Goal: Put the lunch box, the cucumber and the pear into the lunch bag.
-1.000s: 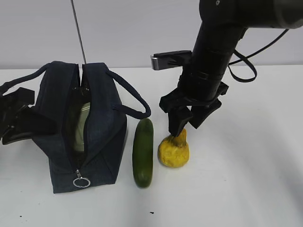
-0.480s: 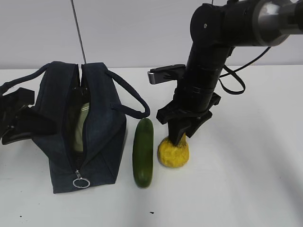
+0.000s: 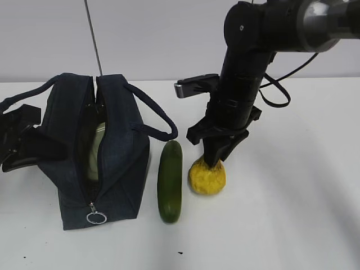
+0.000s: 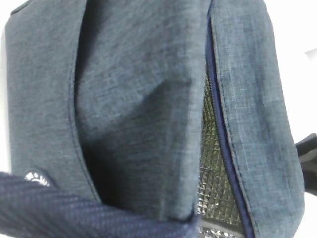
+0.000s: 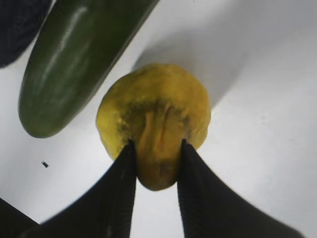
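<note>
I should release the yellow pear from my right gripper on the middle of the pale-green lunch box (image 3: 98,122) inside the navy lunch bag.
The yellow pear (image 3: 207,179) is held just above the white table right of the dark-green cucumber (image 3: 170,181). My right gripper (image 3: 214,163) comes down on it from above. In the right wrist view its jaws (image 5: 156,148) are shut on the narrow top of the pear (image 5: 153,114), with the cucumber (image 5: 74,64) to the upper left. The navy lunch bag (image 3: 121,163) stands open at the left with the pale-green lunch box (image 3: 97,149) inside. My left gripper (image 3: 19,140) holds the bag's left wall. The left wrist view shows only bag fabric (image 4: 138,99) and silvery lining (image 4: 213,163); the jaws are hidden.
The bag's zipper ring pull (image 3: 96,216) hangs at its near end. One loop handle (image 3: 157,121) droops toward the cucumber. A thin grey rod (image 3: 93,36) rises behind the bag. A small dark speck (image 3: 180,253) lies on the table near the front.
My right gripper has come down over the pear and shut on its narrow top. The pear has risen slightly; the cucumber, bag and left arm have stayed in place.
</note>
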Controlling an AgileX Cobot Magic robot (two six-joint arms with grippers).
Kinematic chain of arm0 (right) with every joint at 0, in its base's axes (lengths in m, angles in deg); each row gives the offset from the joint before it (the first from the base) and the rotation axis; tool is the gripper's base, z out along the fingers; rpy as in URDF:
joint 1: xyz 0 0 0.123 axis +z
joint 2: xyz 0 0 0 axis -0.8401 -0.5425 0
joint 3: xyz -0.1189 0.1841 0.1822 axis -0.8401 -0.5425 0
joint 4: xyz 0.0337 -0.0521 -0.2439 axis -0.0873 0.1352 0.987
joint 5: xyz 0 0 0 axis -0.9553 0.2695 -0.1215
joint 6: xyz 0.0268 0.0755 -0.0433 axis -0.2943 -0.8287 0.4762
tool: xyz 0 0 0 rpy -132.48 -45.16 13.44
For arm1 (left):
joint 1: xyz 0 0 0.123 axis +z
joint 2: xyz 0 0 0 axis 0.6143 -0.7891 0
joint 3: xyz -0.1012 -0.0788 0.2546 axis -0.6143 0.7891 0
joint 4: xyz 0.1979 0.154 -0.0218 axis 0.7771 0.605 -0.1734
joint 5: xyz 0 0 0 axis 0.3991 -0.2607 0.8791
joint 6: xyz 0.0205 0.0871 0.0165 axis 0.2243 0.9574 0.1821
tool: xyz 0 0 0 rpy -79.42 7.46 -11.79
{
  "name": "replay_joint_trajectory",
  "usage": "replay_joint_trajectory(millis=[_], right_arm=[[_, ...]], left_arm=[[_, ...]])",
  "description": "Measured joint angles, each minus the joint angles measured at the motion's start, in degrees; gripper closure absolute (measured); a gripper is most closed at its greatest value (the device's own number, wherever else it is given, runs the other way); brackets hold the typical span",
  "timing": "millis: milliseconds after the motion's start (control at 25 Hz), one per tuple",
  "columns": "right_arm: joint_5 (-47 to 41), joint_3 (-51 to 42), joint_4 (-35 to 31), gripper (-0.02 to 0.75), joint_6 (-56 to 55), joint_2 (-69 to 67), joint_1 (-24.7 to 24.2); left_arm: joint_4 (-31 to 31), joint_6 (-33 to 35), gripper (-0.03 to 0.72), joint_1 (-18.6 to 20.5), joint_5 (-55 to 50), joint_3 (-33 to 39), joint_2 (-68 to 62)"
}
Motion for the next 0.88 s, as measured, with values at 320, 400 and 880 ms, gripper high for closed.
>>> replay_joint_trajectory(millis=[320, 400, 880], right_arm=[[-1.4, 11.8, 9.9, 0.529, -3.6, 0.0, -0.2], [-1.6, 15.2, 12.7, 0.529, -4.7, -0.1, -0.3], [-3.0, 35.3, -6.7, 0.529, -1.4, 0.2, -0.5]], left_arm=[[0.0, 0.1, 0.707, 0.0, 0.0, 0.0, 0.0], [0.1, 0.1, 0.707, 0.0, 0.0, 0.0, 0.0], [0.5, 0.2, 0.707, 0.0, 0.0, 0.0, 0.0]])
